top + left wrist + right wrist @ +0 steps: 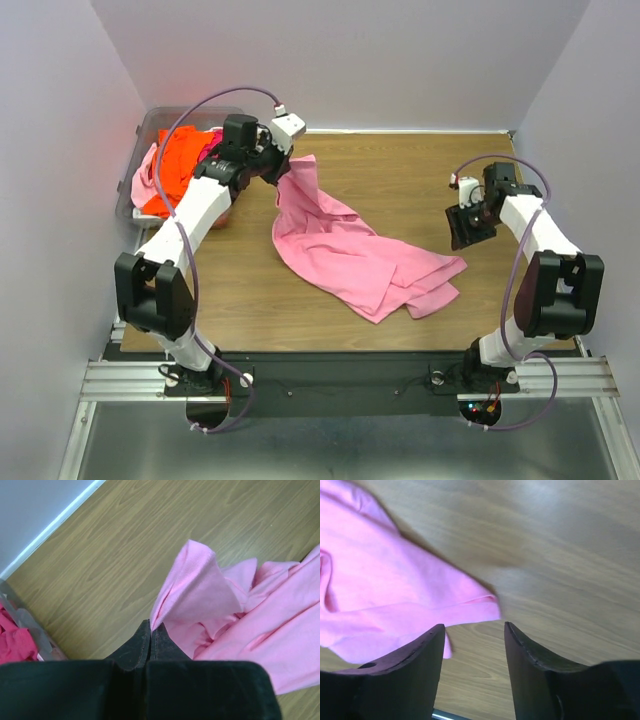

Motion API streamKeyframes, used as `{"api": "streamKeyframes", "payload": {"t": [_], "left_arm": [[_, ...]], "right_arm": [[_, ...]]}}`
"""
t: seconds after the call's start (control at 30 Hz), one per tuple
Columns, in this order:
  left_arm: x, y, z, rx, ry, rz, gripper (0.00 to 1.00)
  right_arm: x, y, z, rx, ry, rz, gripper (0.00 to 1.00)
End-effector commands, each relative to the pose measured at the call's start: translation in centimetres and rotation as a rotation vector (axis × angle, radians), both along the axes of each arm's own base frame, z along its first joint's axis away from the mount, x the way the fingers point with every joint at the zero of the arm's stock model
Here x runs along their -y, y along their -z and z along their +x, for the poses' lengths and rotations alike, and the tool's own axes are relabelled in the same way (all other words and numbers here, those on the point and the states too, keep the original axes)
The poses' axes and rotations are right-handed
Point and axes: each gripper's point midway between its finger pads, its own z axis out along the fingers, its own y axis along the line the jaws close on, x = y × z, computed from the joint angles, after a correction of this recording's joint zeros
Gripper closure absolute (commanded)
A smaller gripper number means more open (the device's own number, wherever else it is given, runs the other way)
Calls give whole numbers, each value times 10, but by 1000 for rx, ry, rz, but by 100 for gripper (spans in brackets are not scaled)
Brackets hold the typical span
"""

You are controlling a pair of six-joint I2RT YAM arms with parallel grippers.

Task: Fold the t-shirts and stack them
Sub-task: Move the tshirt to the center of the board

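My left gripper will let go of the light pink t-shirt's edge on the bare wood [228, 290] in front of the clear plastic bin.
A light pink t-shirt [350, 255] lies crumpled across the middle of the table, one end pulled up toward the back left. My left gripper [280, 176] is shut on that raised edge. In the left wrist view the cloth [210, 605] rises straight out of the closed fingertips of the left gripper [151, 628]. My right gripper [464, 230] hovers open above the wood beside the shirt's right corner. In the right wrist view that corner [395, 590] lies just beyond the right gripper [475, 630], with bare wood and a small tip of the pink cloth between the fingers [420, 655]. Orange [178, 170] and hot pink [15, 642] t-shirts are heaped in the bin.
The clear plastic bin [142, 135] stands at the table's back left corner, against the left wall. Its corner [32, 627] shows in the left wrist view. White walls close in the left, back and right sides. A metal rail runs along the near edge.
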Motion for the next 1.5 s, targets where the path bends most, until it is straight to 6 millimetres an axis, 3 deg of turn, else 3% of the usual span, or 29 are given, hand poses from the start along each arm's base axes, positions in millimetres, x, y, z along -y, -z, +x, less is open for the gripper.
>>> {"api": "streamKeyframes", "payload": {"t": [0.0,0.33,0.6,0.67,0.9,1.03,1.27,1.4,1.47], "left_arm": [[7,-11,7,-4,29,-36,100],[2,13,22,-65,3,-38,100],[-2,22,26,-82,-8,-27,100],[-4,21,26,-83,-10,-27,100],[-5,21,26,-86,-3,-28,100],[-5,21,24,-91,5,-29,100],[-5,22,25,-95,7,-32,100],[-6,24,26,-100,3,-35,100],[-7,25,28,-103,-3,-39,100]], "right_arm": [[-16,15,-13,-63,-30,91,40],[-23,53,-9,-157,10,149,37],[-18,76,-20,-220,8,121,37],[-12,73,-14,-188,26,89,36],[5,28,1,-35,60,-1,38],[15,25,-5,-22,53,-41,38],[14,65,-19,-153,51,-28,37],[11,78,-23,-182,41,-12,37],[10,84,-29,-201,30,-9,44]]}}
